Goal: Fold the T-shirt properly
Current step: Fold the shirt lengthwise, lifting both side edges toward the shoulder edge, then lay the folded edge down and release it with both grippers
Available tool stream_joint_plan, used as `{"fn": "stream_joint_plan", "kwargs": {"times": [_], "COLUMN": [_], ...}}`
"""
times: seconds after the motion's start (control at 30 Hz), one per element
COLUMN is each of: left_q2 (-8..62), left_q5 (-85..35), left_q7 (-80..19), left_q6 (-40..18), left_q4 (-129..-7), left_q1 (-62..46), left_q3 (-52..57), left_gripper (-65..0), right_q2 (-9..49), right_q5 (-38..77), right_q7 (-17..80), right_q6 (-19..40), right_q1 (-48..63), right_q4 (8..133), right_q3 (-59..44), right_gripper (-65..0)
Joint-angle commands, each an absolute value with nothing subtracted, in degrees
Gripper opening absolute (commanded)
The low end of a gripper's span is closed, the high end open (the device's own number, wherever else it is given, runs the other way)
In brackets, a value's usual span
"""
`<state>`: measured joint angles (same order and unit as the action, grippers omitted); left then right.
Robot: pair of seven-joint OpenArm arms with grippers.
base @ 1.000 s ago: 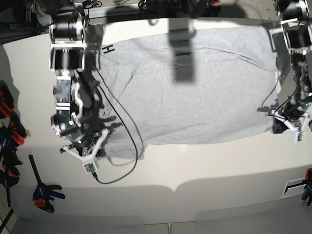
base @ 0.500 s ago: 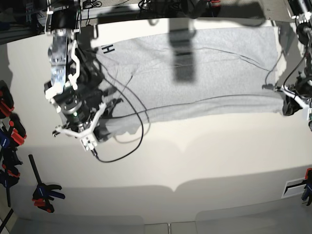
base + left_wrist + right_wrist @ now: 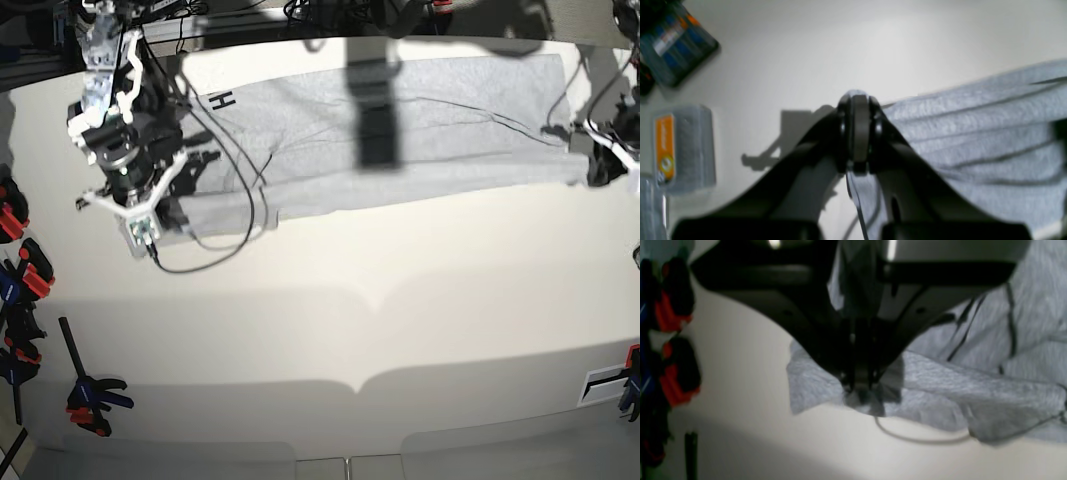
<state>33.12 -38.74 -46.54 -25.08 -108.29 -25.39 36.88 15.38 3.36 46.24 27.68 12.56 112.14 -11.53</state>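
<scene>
Next, my right gripper puts the far corner of the T-shirt down at its near corner (image 3: 162, 132), which is beside the black lettering.
The light grey T-shirt (image 3: 430, 140) lies across the near part of the white table (image 3: 400, 320), with its far edge lifted and drawn toward my base. Black lettering (image 3: 222, 100) shows at its near right corner. My right gripper (image 3: 180, 205) is shut on the shirt's right far corner; the right wrist view shows it (image 3: 860, 390) pinching bunched cloth (image 3: 973, 383) just above the table. My left gripper (image 3: 597, 165) is shut on the left far corner; in the left wrist view (image 3: 857, 126) grey cloth (image 3: 973, 140) stretches away from it.
A black cable (image 3: 205, 255) loops on the table below the right gripper. Red and blue clamps (image 3: 20, 280) lie along the table's right edge, another (image 3: 92, 400) farther from my base. Plastic packages (image 3: 680, 146) lie beside the left gripper. A label (image 3: 605, 383) is at the far left of the table.
Both grippers have moved toward the near edge, carrying the shirt's far edge with them. The visible cloth has narrowed to a band at the near side of the table.
</scene>
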Motion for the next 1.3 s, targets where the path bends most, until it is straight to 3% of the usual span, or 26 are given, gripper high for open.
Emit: {"fn": "stream_joint_plan", "kwargs": {"times": [0.0, 0.43, 0.87, 1.0, 1.07, 1.1, 1.2, 1.27], "left_q2": [34.09, 33.98, 30.65, 30.02, 30.04, 30.04, 30.04, 30.04], "left_q5": [-39.09, -39.09, -39.09, -39.07, -39.09, -39.09, -39.07, -39.07], "left_q7": [-45.43, -45.78, -45.25, -46.57, -48.84, -50.37, -54.78, -57.39], "left_q6": [-24.84, -24.84, -24.84, -24.84, -24.84, -24.84, -24.82, -24.82], "left_q4": [-109.25, -109.23, -109.23, -109.23, -109.23, -109.23, -109.23, -109.23], "left_q1": [-26.17, -34.44, -35.27, -35.27, -35.24, -35.24, -35.24, -35.24], "left_q3": [37.56, 37.56, 37.56, 37.56, 37.56, 37.56, 37.56, 37.56], "left_gripper": [-65.0, -65.0, -65.0, -65.0, -65.0, -61.5, -43.0, -40.4], "right_q2": [16.03, 15.99, 15.73, 15.73, 15.73, 15.73, 15.75, 15.75], "right_q5": [3.62, 3.42, 3.42, 3.44, 3.44, 3.44, 3.38, 2.42], "right_q7": [45.28, 52.71, 57.52, 58.11, 59.29, 60.07, 61.93, 61.93], "right_q6": [27.49, 27.4, 25.67, 25.5, 25.06, 24.82, 24.58, 24.58], "right_q1": [12.75, 21.78, 23.05, 23.05, 23.05, 23.05, 23.05, 23.03], "right_q4": [113.8, 119.85, 119.85, 119.85, 119.85, 119.85, 119.85, 119.9], "right_q3": [-11.88, -11.88, -11.88, -11.88, -11.88, -11.88, -11.9, -11.9], "right_gripper": [-65.0, -65.0, -65.0, -50.0, -45.7, -44.7, -44.6, -44.6]}}
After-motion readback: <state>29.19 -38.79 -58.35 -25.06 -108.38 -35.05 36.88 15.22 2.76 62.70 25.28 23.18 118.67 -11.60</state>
